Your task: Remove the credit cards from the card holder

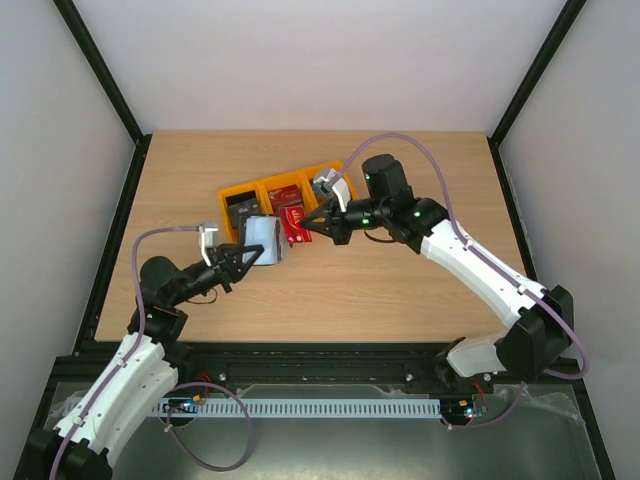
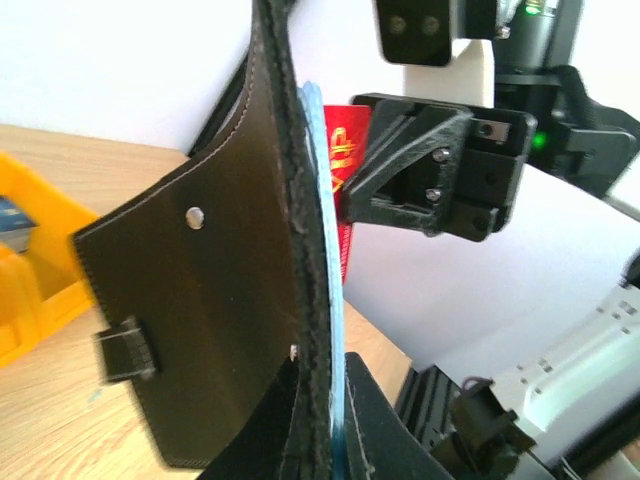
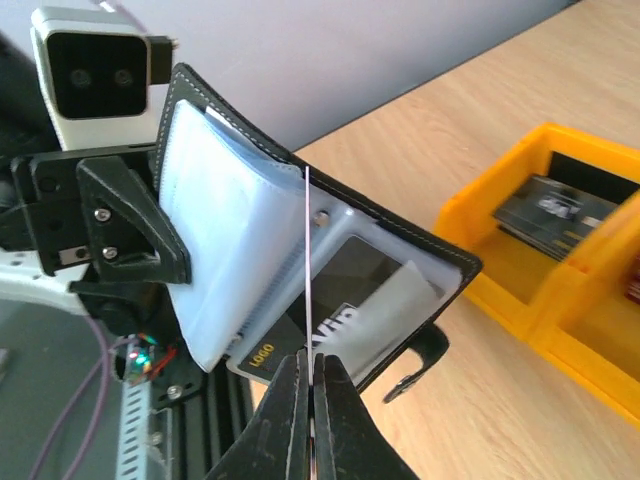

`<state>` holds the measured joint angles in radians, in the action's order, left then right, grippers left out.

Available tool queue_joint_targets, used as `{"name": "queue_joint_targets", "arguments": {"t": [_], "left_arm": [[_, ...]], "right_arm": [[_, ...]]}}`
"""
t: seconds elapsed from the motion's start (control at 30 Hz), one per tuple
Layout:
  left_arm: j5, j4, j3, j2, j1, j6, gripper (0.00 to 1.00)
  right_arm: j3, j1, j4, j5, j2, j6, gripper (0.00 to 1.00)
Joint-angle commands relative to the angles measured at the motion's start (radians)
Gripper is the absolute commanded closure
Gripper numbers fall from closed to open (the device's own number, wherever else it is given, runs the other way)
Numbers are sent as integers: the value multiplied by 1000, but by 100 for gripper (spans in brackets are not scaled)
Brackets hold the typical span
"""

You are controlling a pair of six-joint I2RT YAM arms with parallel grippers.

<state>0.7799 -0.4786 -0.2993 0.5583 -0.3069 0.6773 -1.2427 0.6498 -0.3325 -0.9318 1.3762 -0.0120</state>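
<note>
My left gripper has the black card holder, now held open above the table. It will let go of it on the bare table [image 1: 239,287] between the yellow bin and the front rail.
My left gripper [image 1: 250,256] is shut on the black card holder [image 1: 266,240] and holds it open above the table, in front of the bins. In the left wrist view its jaws [image 2: 325,366] pinch the holder's black cover [image 2: 210,300] and blue-grey pockets. My right gripper [image 1: 306,226] is shut on a red credit card [image 1: 295,228] right beside the holder. The right wrist view shows that card edge-on [image 3: 308,250] between my shut jaws [image 3: 312,358], in front of the open holder [image 3: 440,262]. A dark card [image 3: 300,325] sits in a clear pocket. The red card [image 2: 340,170] also shows in the left wrist view.
A yellow bin [image 1: 236,190] with three compartments stands behind the holder. A dark card [image 1: 243,210] lies in its left compartment, also seen in the right wrist view [image 3: 545,210]. Dark red cards [image 1: 286,196] lie in the middle one. Black frame posts edge the table.
</note>
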Motion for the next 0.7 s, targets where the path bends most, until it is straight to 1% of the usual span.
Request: {"name": "queue_joint_targets", "arguments": {"t": [0.0, 0.1, 0.2, 0.33, 0.43, 0.67], "left_arm": [[-144, 96, 17, -17, 23, 31, 97], [-192, 191, 48, 5, 25, 57, 97], [-216, 260, 87, 25, 25, 113, 97], [-288, 332, 121, 54, 26, 181, 98], [-377, 461, 144, 83, 25, 250, 98], [-528, 614, 136, 104, 43, 305, 98]], "right_arm": [[-9, -27, -29, 115, -38, 6, 98], [-18, -30, -30, 158, -36, 25, 98], [-21, -29, -28, 163, -26, 42, 98], [-18, -29, -33, 168, -5, 58, 98], [-23, -30, -40, 156, 8, 65, 98], [-31, -29, -37, 152, 12, 67, 98]]}}
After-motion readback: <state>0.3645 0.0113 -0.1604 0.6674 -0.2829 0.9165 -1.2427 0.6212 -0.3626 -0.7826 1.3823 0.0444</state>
